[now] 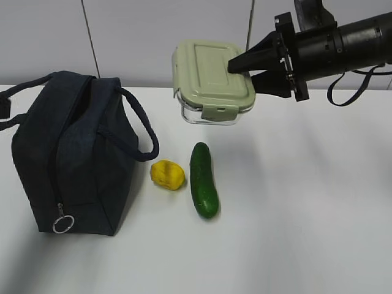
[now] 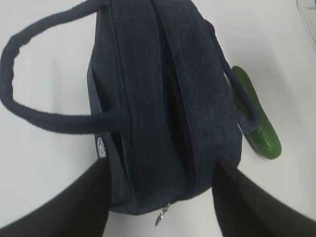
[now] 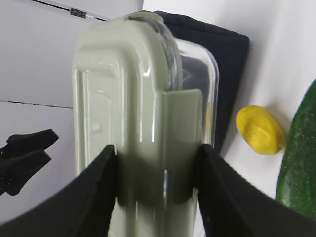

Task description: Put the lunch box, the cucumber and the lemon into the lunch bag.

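Note:
The lunch bag's top edge (image 1: 23, 126) (image 2: 128, 148), beside the loop handle farther from the lemon, will be gripped by my left gripper to hold the lunch bag open.
My right gripper (image 1: 237, 67) is shut on the lunch box (image 1: 211, 79), a clear box with a sage-green lid, and holds it tilted in the air over the back of the table. In the right wrist view the fingers (image 3: 106, 168) press on both sides of its short end (image 3: 148, 123). The dark green cucumber (image 1: 204, 179) and the yellow lemon (image 1: 167, 174) lie side by side on the table. The navy lunch bag (image 1: 73, 159) stands at the left with its zipper along the top. My left gripper (image 2: 163, 165) hangs open above the bag's zipper-pull end (image 2: 160, 216), holding nothing.
The white table (image 1: 294, 220) runs to a grey wall behind. The bag's two loop handles (image 1: 142, 131) stick out to either side. A black claw-like shape (image 3: 24, 153) shows at the far left of the right wrist view.

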Available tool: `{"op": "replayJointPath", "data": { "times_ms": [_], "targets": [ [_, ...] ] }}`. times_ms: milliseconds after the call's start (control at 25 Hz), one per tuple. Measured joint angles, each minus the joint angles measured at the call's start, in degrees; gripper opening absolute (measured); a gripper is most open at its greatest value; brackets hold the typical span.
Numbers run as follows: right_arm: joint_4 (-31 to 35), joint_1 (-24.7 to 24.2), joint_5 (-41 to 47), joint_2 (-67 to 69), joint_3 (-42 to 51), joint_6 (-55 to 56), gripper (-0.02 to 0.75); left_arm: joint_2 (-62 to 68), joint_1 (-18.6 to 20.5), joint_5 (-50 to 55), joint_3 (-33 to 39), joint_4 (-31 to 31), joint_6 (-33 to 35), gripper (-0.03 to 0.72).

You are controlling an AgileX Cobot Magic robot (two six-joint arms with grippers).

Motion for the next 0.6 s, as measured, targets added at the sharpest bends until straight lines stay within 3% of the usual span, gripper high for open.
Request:
{"op": "replayJointPath", "data": {
  "times_ms": [360, 600],
  "targets": [
    [4.31, 4.29, -0.11, 0.0, 0.0, -0.21, 0.363, 15.56, 0.0, 6.01, -14.19, 1.56, 0.03, 0.419],
    [6.41, 7.01, -0.11, 0.0, -0.13, -0.21, 0.363, 20.97, 0.0, 6.35, -15.8, 2.54, 0.13, 0.417]
  ]
}}
